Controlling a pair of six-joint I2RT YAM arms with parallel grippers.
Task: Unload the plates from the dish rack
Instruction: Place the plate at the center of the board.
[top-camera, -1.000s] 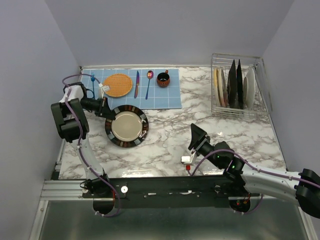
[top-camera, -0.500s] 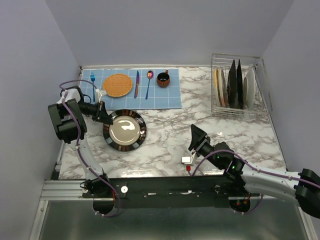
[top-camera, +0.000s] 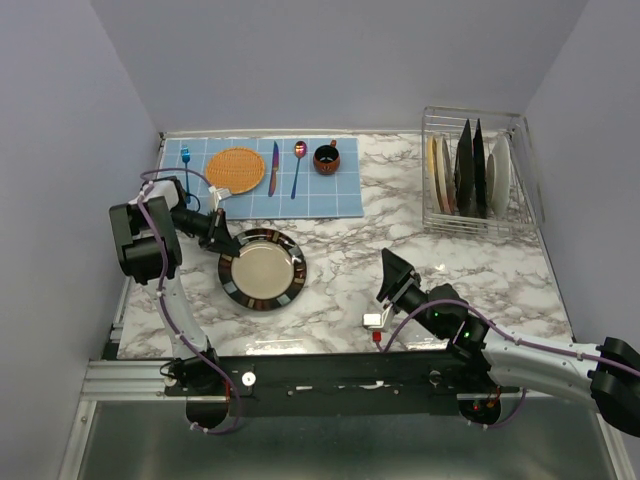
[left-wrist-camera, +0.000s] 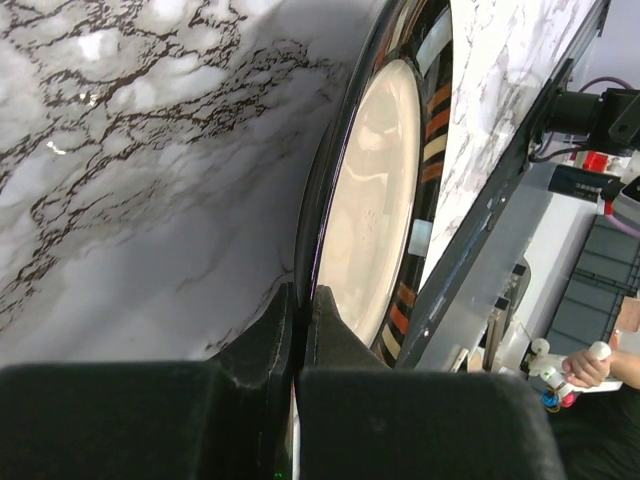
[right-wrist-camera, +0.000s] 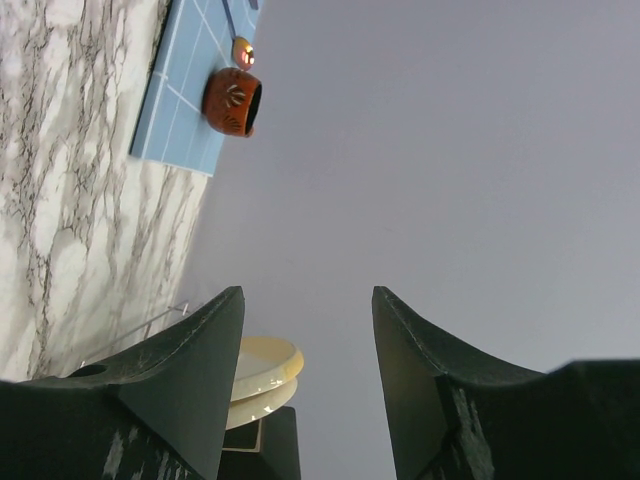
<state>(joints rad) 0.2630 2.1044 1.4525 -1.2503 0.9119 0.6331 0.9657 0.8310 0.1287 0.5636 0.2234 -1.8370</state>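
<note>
My left gripper has the black-rimmed beige plate. Next, I set it down on the marble top just in front of the blue placemat (top-camera: 266, 266).
A round black-rimmed beige plate (top-camera: 262, 270) lies flat and low over the marble top at the left; I cannot tell whether it touches. My left gripper (top-camera: 222, 241) is shut on its left rim. In the left wrist view the fingertips (left-wrist-camera: 303, 300) pinch the dark rim of the plate (left-wrist-camera: 375, 200). The dish rack (top-camera: 475, 228) stands at the back right with several plates (top-camera: 470, 170) upright in it. My right gripper (top-camera: 392, 272) is open and holds nothing, in the middle near the front. From the right wrist, the open gripper (right-wrist-camera: 306, 292) faces the wall, with cream plate edges (right-wrist-camera: 262, 365) below.
A blue placemat (top-camera: 300, 200) at the back left carries an orange woven disc (top-camera: 235, 170), a fork (top-camera: 186, 165), a knife (top-camera: 273, 168), a spoon (top-camera: 298, 165) and a brown mug (top-camera: 326, 158). A small white part (top-camera: 372, 320) lies by the right arm.
My left gripper has swung to the right with the plate shut in it, carrying the plate slightly right and toward the front. The right arm has not moved.
</note>
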